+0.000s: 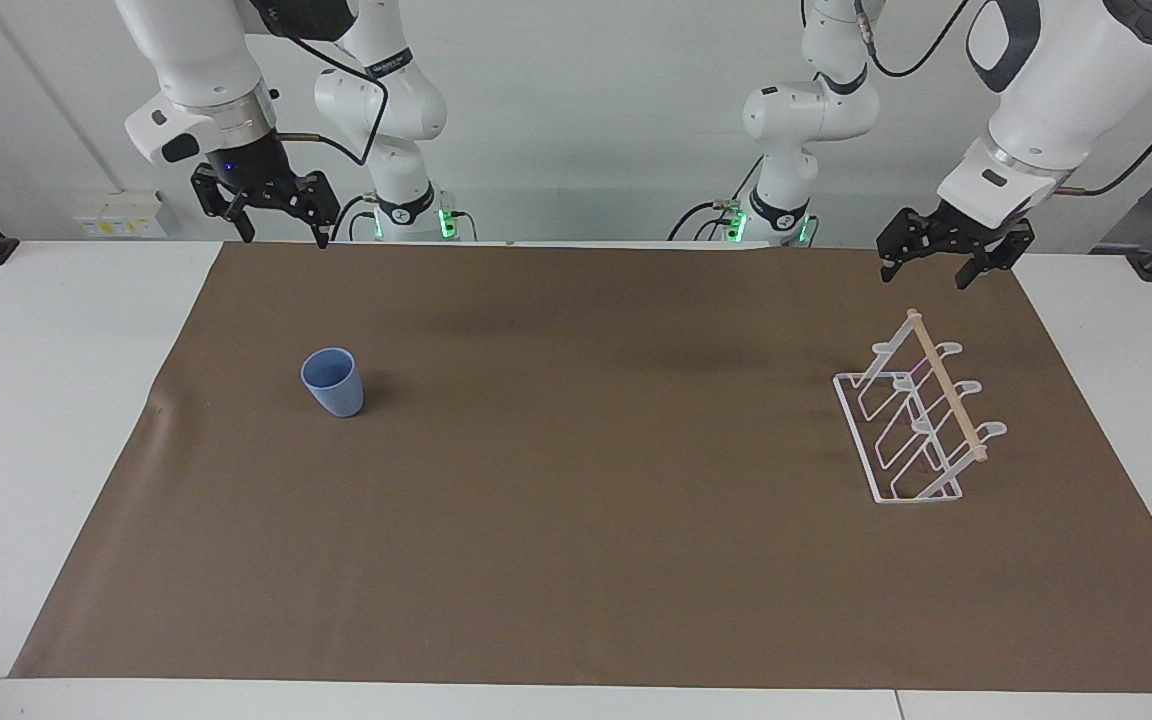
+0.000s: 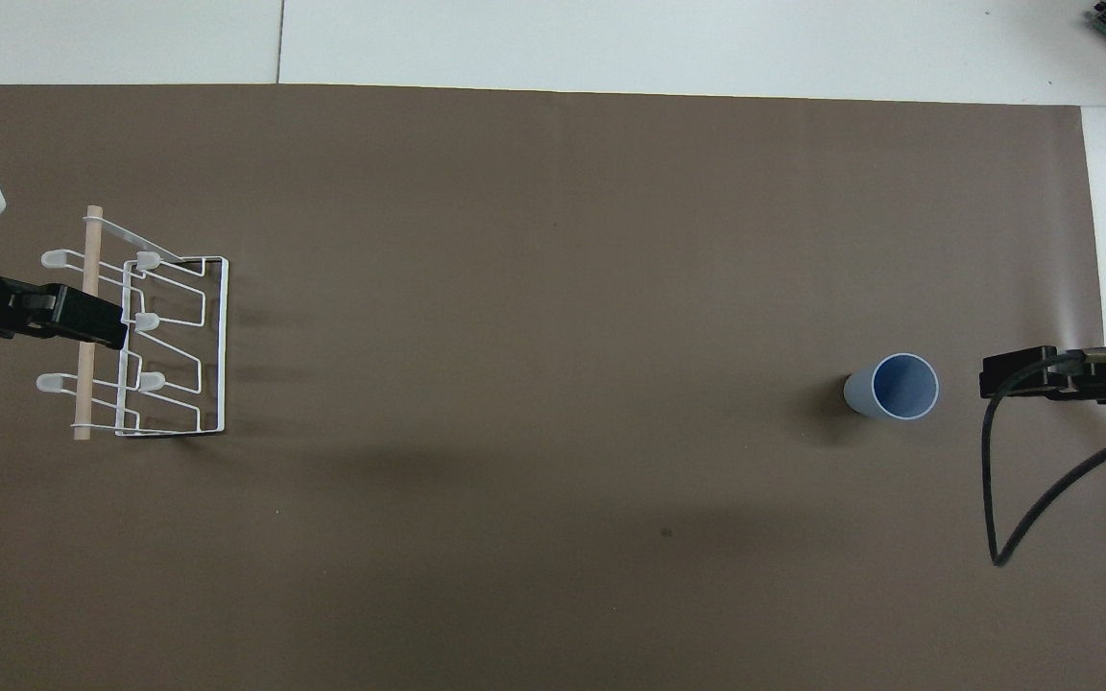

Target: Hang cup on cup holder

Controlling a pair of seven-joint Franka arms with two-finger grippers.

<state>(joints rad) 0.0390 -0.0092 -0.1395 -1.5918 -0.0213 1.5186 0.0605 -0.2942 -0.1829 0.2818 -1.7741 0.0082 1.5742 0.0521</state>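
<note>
The robot's right gripper needs to close on the rim (image 2: 868, 386) of the light-blue cup, at the side that faces the white wire cup holder.
The light-blue cup (image 1: 333, 383) stands upright, rim up, on the brown mat toward the right arm's end of the table; it also shows in the overhead view (image 2: 891, 388). The white wire cup holder (image 1: 948, 392) with its wooden dowel stands toward the left arm's end, with nothing on its prongs; in the overhead view the cup holder (image 2: 85, 403) is partly covered by the left gripper. My right gripper (image 1: 281, 238) is open and empty, raised over the mat beside the cup. My left gripper (image 1: 928, 272) is open and empty, raised over the cup holder's dowel side.
The brown mat (image 1: 576, 520) covers most of the white table (image 1: 36, 420). A black cable (image 2: 1023, 499) hangs from the right arm over the mat's edge.
</note>
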